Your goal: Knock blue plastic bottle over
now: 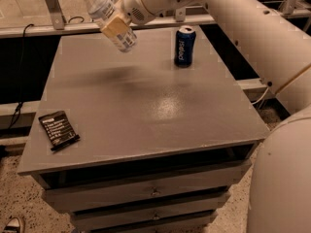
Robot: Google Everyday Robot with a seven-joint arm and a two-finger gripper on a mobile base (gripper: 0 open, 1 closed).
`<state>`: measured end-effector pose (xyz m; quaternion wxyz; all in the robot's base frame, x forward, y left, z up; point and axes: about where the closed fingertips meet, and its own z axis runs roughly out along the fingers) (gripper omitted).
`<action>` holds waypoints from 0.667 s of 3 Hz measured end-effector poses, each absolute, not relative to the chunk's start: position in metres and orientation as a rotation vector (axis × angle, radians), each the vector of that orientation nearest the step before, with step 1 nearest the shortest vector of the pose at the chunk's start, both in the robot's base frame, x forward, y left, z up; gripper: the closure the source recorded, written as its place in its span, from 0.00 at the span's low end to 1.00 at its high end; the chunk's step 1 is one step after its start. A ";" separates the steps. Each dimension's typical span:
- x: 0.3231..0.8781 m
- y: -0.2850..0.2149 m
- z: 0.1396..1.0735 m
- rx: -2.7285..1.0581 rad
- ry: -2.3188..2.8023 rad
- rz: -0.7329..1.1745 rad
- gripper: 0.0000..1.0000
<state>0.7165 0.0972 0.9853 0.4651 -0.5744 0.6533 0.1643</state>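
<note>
Next, the gripper releases the plastic bottle, now hanging tilted above the table, lying on its side on the table (119, 74) between the Pepsi can and black packet.
The plastic bottle (100, 6) is clear with a white cap and a pale label. It hangs tilted above the far left part of the grey table (146, 106), cap pointing up and left. My gripper (116, 28) is shut around its middle, one tan pad (113, 25) showing across the label. The bottle's shadow lies on the tabletop below it. The white arm reaches in from the upper right.
A dark blue Pepsi can (184, 45) stands upright at the far right of the table. A black flat packet (58, 129) lies near the front left edge. Drawers sit under the tabletop. A metal rail (48, 30) runs behind the table.
</note>
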 end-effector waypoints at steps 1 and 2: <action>0.690 0.086 0.953 -1.587 1.705 0.379 1.00; 0.670 0.075 0.921 -1.735 1.795 0.349 1.00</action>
